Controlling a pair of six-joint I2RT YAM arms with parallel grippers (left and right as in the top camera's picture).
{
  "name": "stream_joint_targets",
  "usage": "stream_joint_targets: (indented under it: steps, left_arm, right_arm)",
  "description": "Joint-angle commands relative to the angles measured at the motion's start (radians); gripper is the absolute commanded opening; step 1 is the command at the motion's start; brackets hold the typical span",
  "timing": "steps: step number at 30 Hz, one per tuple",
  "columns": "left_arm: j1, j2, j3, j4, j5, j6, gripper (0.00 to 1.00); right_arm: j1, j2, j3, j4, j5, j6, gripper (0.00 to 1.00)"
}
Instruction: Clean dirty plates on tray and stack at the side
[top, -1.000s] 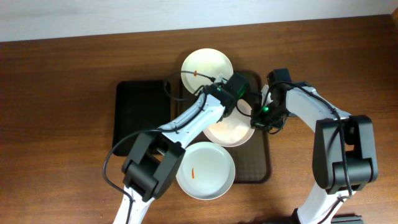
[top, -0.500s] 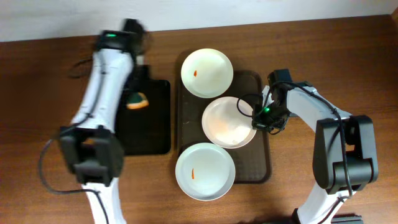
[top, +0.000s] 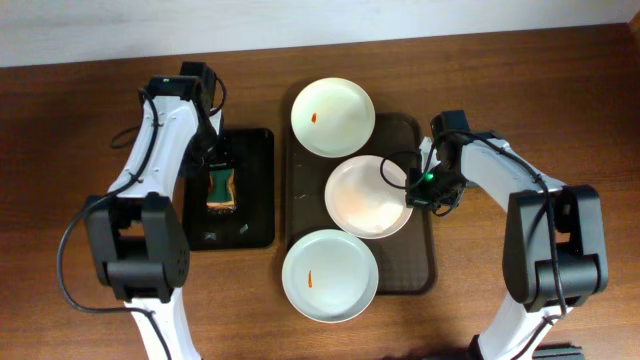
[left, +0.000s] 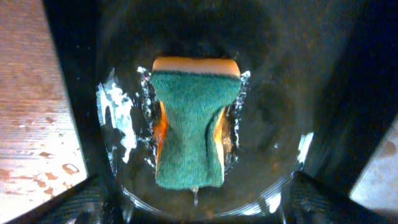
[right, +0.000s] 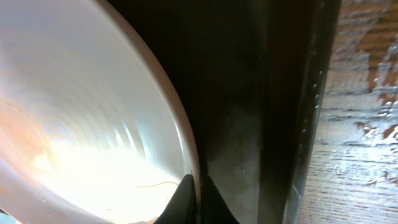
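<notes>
The robot's right gripper should set the middle plate down on the bare wooden table (top: 523, 168) next to the brown tray, opposite the sponge.
Three white plates lie in a line on the dark brown tray (top: 421, 262). The far plate (top: 332, 117) and the near plate (top: 330, 274) each carry a small orange smear. The middle plate (top: 365, 197) shows only a faint orange tint. My right gripper (top: 411, 190) is shut on the middle plate's right rim (right: 186, 143), one fingertip inside the rim and one outside (right: 198, 194). My left gripper (top: 221, 162) hangs open over the green and orange sponge (top: 222, 188), which lies loose on wet black plastic (left: 191, 127); its fingers (left: 81, 200) stand wide apart.
A smaller glossy black tray (top: 252, 222) sits left of the brown tray and holds the sponge amid water (left: 121, 112). Bare wooden table (top: 90, 200) surrounds both trays. The far and near plates overhang the brown tray's ends.
My left arm has swung from the middle plate over to the black tray, opened, and let the sponge go there. The right gripper has kept its hold on the middle plate.
</notes>
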Motion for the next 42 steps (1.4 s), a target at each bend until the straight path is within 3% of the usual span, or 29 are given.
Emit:
stream_joint_targets:
  steps: [1,8,12,15,21,23,27,34,42]
  left_arm:
    - [0.012,-0.171,0.039,-0.004,0.014,0.010,1.00]
    - [0.102,-0.428,0.039,-0.005,0.014,0.010,1.00]
    - [0.163,-0.528,0.039,-0.004,0.015,0.006,1.00]
    - [0.205,-0.592,0.039,-0.006,0.014,0.006,1.00]
    - [0.216,-0.653,0.039,-0.047,0.013,0.007,1.00]
    - [0.216,-0.655,0.039,-0.068,0.013,0.007,1.00]
    - [0.216,-0.655,0.039,-0.091,-0.021,0.010,1.00]
    - [0.216,-0.655,0.039,-0.095,-0.024,0.010,1.00]
    - [0.216,-0.655,0.038,-0.090,-0.024,0.010,1.00]
  right_arm:
    - [-0.005,0.003,0.065,-0.026,0.029,-0.059,0.04]
    - [0.036,-0.119,0.290,-0.125,0.035,-0.089,0.04]
    - [0.163,-0.137,0.439,-0.140,0.036,-0.092,0.04]
    - [0.295,-0.135,0.455,-0.038,0.040,-0.091,0.04]
    - [0.583,-0.015,0.454,0.170,0.347,-0.090,0.04]
    - [0.634,0.040,0.454,0.265,0.407,-0.154,0.04]
    - [0.689,0.051,0.455,0.363,0.426,-0.270,0.04]
    - [0.772,0.003,0.455,0.454,0.695,-0.469,0.04]
    - [0.868,-0.004,0.455,0.574,1.052,-0.564,0.04]
